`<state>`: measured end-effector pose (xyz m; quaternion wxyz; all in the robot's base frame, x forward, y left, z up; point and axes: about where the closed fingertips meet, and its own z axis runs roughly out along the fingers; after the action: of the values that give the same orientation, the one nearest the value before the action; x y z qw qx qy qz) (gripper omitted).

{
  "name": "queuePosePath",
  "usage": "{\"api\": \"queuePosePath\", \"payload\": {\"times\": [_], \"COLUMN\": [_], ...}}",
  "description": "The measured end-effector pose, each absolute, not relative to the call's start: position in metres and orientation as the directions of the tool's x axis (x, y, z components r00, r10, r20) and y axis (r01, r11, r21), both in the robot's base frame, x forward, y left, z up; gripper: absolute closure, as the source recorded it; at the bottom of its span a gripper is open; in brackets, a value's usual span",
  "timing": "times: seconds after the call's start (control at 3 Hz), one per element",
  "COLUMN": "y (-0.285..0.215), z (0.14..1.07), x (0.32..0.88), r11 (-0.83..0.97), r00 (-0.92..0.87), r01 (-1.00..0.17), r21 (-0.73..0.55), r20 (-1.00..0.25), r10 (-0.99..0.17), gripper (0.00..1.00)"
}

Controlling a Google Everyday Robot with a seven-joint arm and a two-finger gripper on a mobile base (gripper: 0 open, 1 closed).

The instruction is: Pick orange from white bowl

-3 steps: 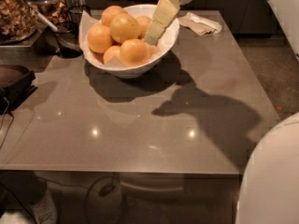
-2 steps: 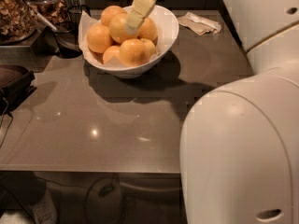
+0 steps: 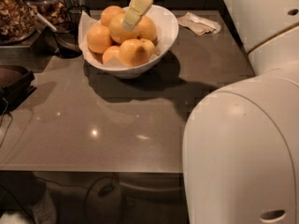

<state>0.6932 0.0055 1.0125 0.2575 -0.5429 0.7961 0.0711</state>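
Observation:
The top middle orange point(image 3: 120, 29) in the white bowl, the one just behind the front orange, will be gripped by my gripper.
The white bowl point(image 3: 166, 31) stands at the back of the grey table point(image 3: 117, 125), with several pale oranges piled in it. My gripper point(image 3: 132, 17) comes down from the top edge over the middle of the bowl. Its pale yellow tip hovers over the top middle orange point(image 3: 120, 33), among the largest of the pile. Another orange point(image 3: 133, 52) lies at the front, one point(image 3: 98, 37) at the left and one point(image 3: 110, 14) at the back. The gripper's upper part is cut off by the top edge.
My white arm and body point(image 3: 243, 143) fill the right side, over the table's right front. A crumpled napkin point(image 3: 201, 23) lies right of the bowl. Glass jars of dark food point(image 3: 16, 13) and a dark pot point(image 3: 67, 41) stand at the back left. A dark tray point(image 3: 14, 80) sits at the left edge.
My gripper has moved left from the bowl's right rim to over the top middle orange. My white arm has swung into the right of the view.

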Motion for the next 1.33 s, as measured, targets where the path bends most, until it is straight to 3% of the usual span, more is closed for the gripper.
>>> {"api": "queuePosePath", "payload": {"times": [0.67, 1.33], "y": [0.038, 0.048], "z": [0.999, 0.987], "x": [0.723, 0.736], "r11": [0.344, 0.324], "r00": [-0.210, -0.198], "r01": [-0.919, -0.928], "r21": [-0.190, -0.182], "r20": [-0.502, -0.497], "r10": [-0.839, -0.845], "gripper": [0.03, 0.29]}}
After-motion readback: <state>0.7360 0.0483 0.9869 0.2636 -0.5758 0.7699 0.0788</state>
